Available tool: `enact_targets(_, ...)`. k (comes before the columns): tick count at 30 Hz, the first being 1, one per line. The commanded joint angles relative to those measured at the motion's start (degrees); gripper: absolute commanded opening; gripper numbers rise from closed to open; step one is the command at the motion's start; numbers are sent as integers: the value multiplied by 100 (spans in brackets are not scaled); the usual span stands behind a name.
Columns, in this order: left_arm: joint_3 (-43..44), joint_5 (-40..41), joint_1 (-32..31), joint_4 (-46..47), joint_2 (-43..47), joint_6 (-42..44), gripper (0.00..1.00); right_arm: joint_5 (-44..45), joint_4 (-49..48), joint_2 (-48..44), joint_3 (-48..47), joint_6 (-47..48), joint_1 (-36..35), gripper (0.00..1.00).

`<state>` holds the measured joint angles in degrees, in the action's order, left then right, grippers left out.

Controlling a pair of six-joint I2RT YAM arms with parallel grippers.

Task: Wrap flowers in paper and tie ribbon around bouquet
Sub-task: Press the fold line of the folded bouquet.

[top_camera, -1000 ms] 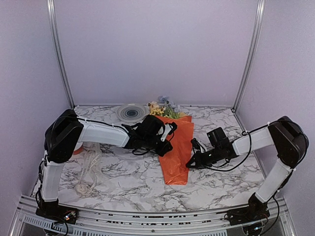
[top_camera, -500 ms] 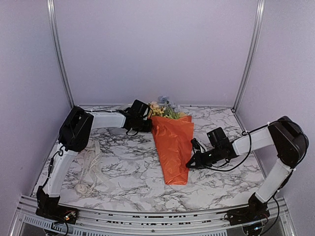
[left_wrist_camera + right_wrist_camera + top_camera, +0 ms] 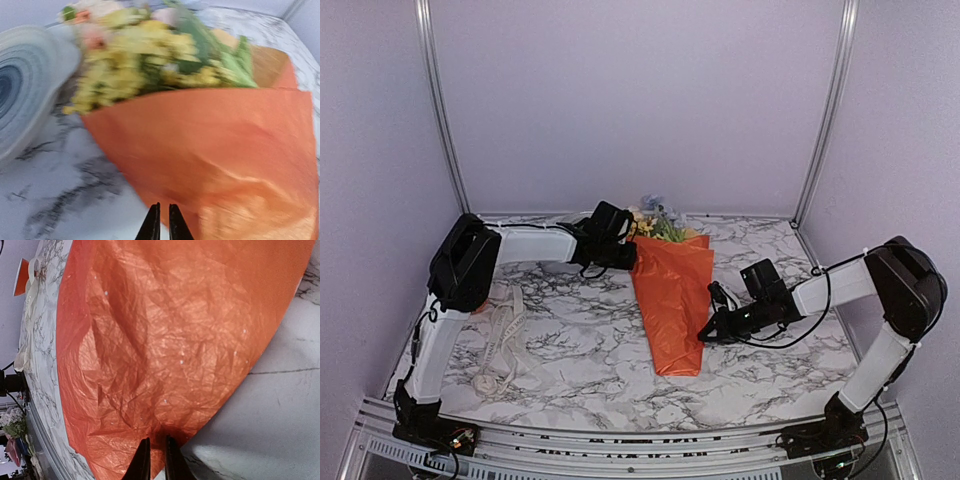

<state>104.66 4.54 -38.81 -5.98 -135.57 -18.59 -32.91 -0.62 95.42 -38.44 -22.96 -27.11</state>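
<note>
My right gripper will take the paper's edge nearer the flowers [image 3: 705,303] and hold there for the ribbon, since it is only pressing the orange paper low by its narrow end.
The bouquet lies on the marble table, an orange paper [image 3: 672,300] cone whose narrow end points toward me. The flowers [image 3: 655,220], yellow and pale, stick out of the wide far end. In the left wrist view they [image 3: 150,65] are blurred above the paper [image 3: 215,140]. My left gripper [image 3: 632,252] sits at the cone's far left corner, its tips [image 3: 161,205] nearly together at the paper's edge with nothing seen between them. My right gripper [image 3: 704,336] is pressing on the paper's right edge [image 3: 165,330], which lies flat under its slightly parted tips [image 3: 156,438]. The cream ribbon [image 3: 502,335] lies looped at the left.
A round grey-blue ringed disc [image 3: 20,85] sits just left of the flowers at the back. An orange spool [image 3: 22,270] lies at the far left by the ribbon [image 3: 30,290]. Purple walls and metal posts [image 3: 440,110] enclose the table.
My left arm swung from the middle of the cone to its far left corner by the flowers, and its jaws narrowed. The right arm and the bouquet stayed put.
</note>
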Motion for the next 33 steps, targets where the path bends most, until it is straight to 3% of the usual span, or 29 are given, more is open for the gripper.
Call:
enact_targets(1, -565, -422, -691, 512, 774, 330, 9, 337, 199, 171, -34, -102, -31, 12)
enact_targets(9, -961, -881, -1574, 286, 660, 715, 10, 223, 201, -14, -130, -165, -33, 12)
enact_targets(16, -432, -1087, -1659, -277, -9, 655, 10, 58, 297, -380, -262, -254, 59, 12)
enact_targets(22, -438, -1103, -1676, -312, -62, 728, 10, 61, 341, -719, -384, -380, 729, 16)
enact_targets(27, -464, -1060, -1679, -325, -23, 785, 10, -48, 266, -338, -632, -291, 918, 42)
enact_targets(30, -456, -1071, -1676, -327, -15, 812, 10, -438, 73, 28, -822, -273, 918, 71)
enact_targets(33, -448, -1089, -1676, -325, -21, 813, 10, -533, -94, 344, -913, -395, 919, 78)
